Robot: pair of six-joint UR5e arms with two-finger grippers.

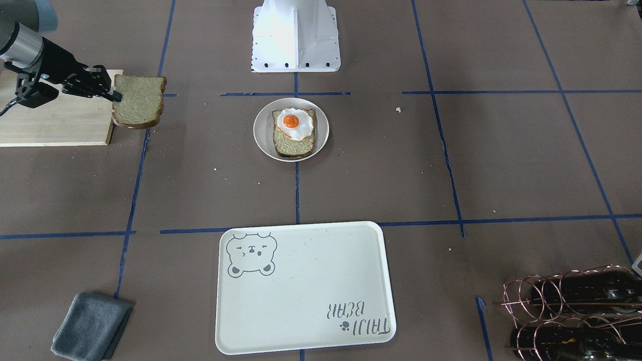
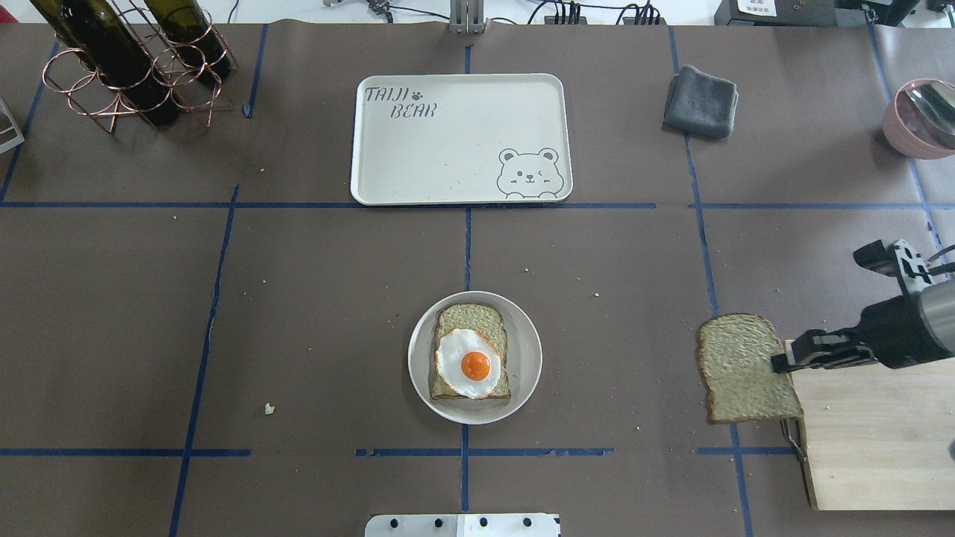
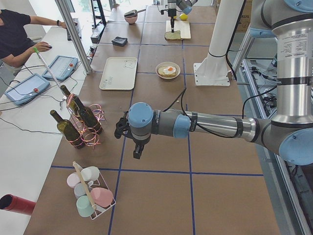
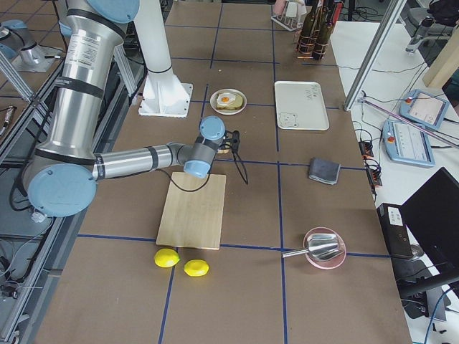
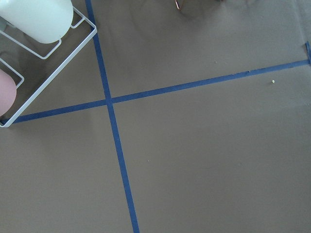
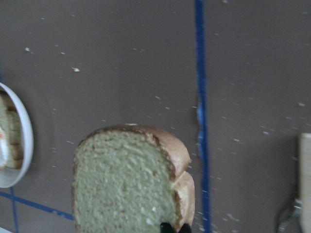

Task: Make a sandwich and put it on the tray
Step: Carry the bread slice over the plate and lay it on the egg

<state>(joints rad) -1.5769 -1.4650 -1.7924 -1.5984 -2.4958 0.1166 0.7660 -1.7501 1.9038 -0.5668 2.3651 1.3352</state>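
Observation:
Next, my right gripper lets go of the tan bread slice on top of the fried egg (image 1: 295,126) (image 6: 2,144) that is on the round beige plate.
My right gripper (image 2: 780,363) is shut on the edge of a tan bread slice (image 2: 739,367) and holds it flat above the table, just off the left end of the wooden cutting board (image 2: 873,432). The slice also shows in the front view (image 1: 138,100) and in the right wrist view (image 6: 126,184). A second bread slice (image 2: 471,317) lies on the round beige plate (image 2: 526,358) with the fried egg (image 2: 468,363) on top. The cream bear tray (image 2: 455,142) lies bare beyond the plate. My left gripper (image 3: 121,131) hovers far off near the bottle rack; I cannot tell whether it is open.
A grey folded cloth (image 2: 701,101) lies right of the tray. A copper rack with wine bottles (image 2: 134,63) stands at the far left. A pink bowl (image 2: 921,119) sits at the far right. Two lemons (image 4: 166,258) lie past the board. A cup rack (image 5: 29,29) is near my left wrist.

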